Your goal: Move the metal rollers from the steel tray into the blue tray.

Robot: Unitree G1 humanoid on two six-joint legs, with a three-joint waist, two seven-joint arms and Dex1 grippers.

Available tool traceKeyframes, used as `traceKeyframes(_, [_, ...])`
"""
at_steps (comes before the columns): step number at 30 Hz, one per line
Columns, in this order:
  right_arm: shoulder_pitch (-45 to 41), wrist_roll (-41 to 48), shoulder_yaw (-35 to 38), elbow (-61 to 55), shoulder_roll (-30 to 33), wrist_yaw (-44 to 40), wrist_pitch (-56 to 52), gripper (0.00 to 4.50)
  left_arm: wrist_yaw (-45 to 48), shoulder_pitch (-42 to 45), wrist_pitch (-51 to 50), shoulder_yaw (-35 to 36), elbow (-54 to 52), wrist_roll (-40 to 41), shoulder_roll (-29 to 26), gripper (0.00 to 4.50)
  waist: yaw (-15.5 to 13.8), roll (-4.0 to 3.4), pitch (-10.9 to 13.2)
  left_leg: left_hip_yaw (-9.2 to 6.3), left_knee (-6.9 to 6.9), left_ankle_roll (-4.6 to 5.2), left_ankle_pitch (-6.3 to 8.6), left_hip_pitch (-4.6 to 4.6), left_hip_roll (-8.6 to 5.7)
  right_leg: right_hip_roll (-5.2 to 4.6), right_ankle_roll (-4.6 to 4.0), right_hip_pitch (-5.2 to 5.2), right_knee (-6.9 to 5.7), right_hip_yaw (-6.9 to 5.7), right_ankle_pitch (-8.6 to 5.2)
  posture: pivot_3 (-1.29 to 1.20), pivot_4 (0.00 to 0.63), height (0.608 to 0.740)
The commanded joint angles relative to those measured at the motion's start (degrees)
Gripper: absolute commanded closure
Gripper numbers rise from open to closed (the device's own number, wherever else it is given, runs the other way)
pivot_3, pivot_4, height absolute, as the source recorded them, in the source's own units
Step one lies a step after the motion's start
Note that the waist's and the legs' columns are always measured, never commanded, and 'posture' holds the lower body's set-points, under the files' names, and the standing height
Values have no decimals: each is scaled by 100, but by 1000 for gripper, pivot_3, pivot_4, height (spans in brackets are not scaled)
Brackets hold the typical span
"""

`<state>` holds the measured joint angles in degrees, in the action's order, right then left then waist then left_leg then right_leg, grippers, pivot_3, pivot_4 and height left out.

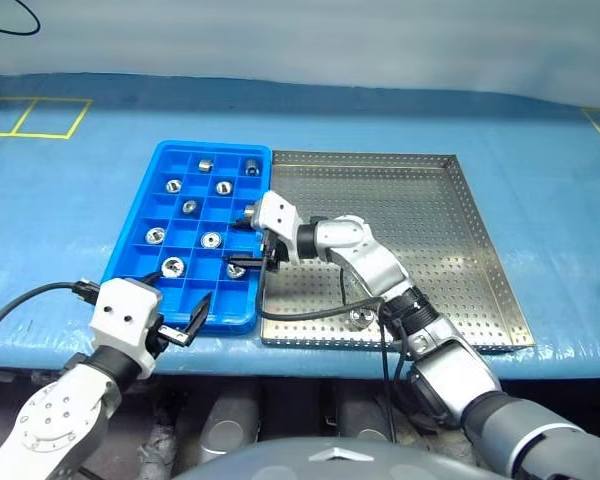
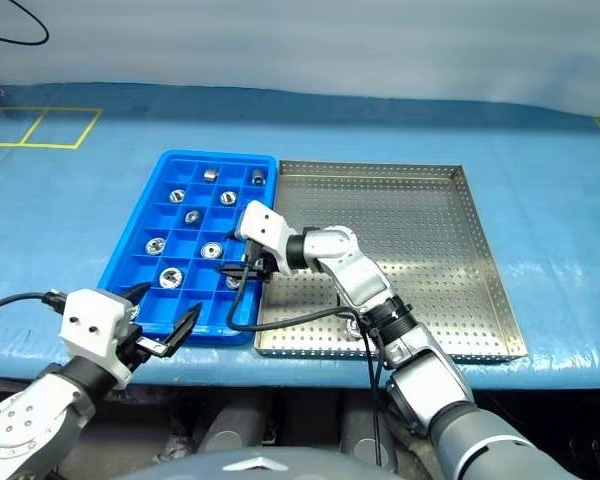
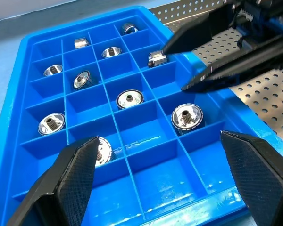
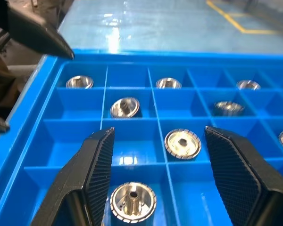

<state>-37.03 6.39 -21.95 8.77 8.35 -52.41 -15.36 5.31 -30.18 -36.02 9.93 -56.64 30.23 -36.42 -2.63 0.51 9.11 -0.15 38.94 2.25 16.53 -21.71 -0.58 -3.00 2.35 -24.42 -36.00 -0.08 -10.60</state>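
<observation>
Next, I close my right gripper on the outer side of the metal roller (image 1: 361, 318) that is lying near the front rim of the steel tray.
The blue tray (image 1: 130, 240) lies left of the steel tray (image 1: 430, 220), their sides touching. Several metal rollers sit in the blue tray's compartments, such as one (image 1: 211, 240) near the middle and one (image 1: 172, 267) toward the front. My right gripper (image 4: 159, 134) hovers over the blue tray's right column, open, with nothing between its fingers; a roller (image 4: 132, 202) rests in the compartment just below it. One more roller (image 1: 360, 318) lies on the steel tray near its front rim, partly behind my right arm. My left gripper (image 1: 180, 297) hangs open and empty at the blue tray's front edge.
Both trays rest on a blue-covered table (image 1: 540, 160) with yellow tape marks (image 1: 40, 118) at the far left. A black cable (image 1: 310, 312) from my right arm trails across the steel tray's front.
</observation>
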Motion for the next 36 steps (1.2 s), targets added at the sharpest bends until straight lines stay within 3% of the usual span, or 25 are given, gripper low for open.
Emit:
traceKeyframes(1, [165, 143, 317, -841, 395, 1, -215, 1289, 83, 331, -161, -147, -327, 29, -32, 0, 12, 0, 0, -1, 0, 0, 0, 0, 0, 0, 0, 1, 0, -1, 0, 129, 150, 740])
traceKeyframes(4, [688, -14, 481, -1720, 1457, -219, -450, 1289, 185, 904, -348, -409, -183, 21, -4, 0, -38, 0, 0, -11, 3, 3, 2, -1, -6, -4, 1, 4, 10, -8, -1, 91, 150, 740])
traceKeyframes(10, [1647, 126, 1067, -2641, 2542, -7, -1147, 1289, 672, 1844, -550, -918, 228, 2, -53, 0, 176, -4, 1, 6, 5, 9, 5, -6, -1, -10, 3, 7, 7, -5, -2, -17, 150, 740])
traceKeyframes(21, [2937, 580, 1818, -3766, 2772, 562, -2014, 1289, 2327, 2579, -68, -1665, 1226, -134, -290, 0, 501, -2, 2, 21, 11, 22, 12, -5, 5, -4, 6, 3, 4, 7, -6, -149, 150, 740])
traceKeyframes(25, [3278, 1002, 2008, -4068, 2785, 501, -2172, 1289, 2514, 2721, -5, -1833, 1361, -189, -190, 0, 534, -1, 2, 25, 15, 26, 14, -6, 5, -5, 34, 3, 5, 12, -18, -164, 150, 740])
traceKeyframes(36, [3799, 1123, 1568, -4022, 2911, 539, -2325, 1289, 2598, 2649, 11, -1962, 1367, -329, 28, 0, 642, 0, 1, 35, 17, 30, 17, -2, 5, -6, 41, 2, 4, 22, -16, -159, 150, 740])
